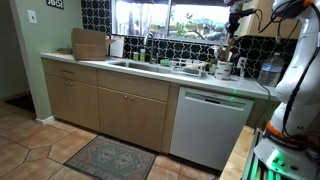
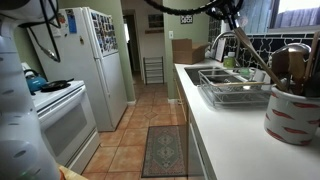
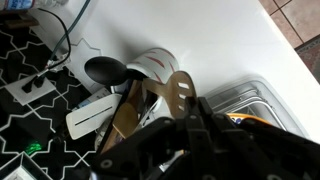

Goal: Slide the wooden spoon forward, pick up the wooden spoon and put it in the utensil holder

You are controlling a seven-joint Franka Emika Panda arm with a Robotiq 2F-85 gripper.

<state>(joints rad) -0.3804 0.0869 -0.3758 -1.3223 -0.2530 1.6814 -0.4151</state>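
Next, I let go of the wooden spoon with my gripper in the white utensil holder (image 1: 223, 61) (image 3: 148, 94) next to the black ladle.
The wooden spoon (image 3: 180, 90) has a slotted head that sits just beyond my fingertips. Its handle (image 2: 258, 62) slants down into the utensil holder. The utensil holder (image 3: 155, 62) is a white crock with red marks, standing on the counter in both exterior views (image 1: 222, 68) (image 2: 292, 115). It also holds a black ladle (image 3: 105, 70) and other utensils (image 1: 228, 45). My gripper (image 3: 192, 112) hangs directly above the holder (image 2: 232, 25). Its fingers look closed on the spoon near the head.
A wire dish rack (image 2: 235, 92) (image 3: 255, 95) stands beside the holder, next to the sink (image 1: 130, 64) and faucet (image 2: 222, 45). A wall outlet with cables (image 3: 30, 85) plugged in is set in the tiled wall. A fridge (image 2: 100, 60) and stove (image 2: 55, 110) face the counter.
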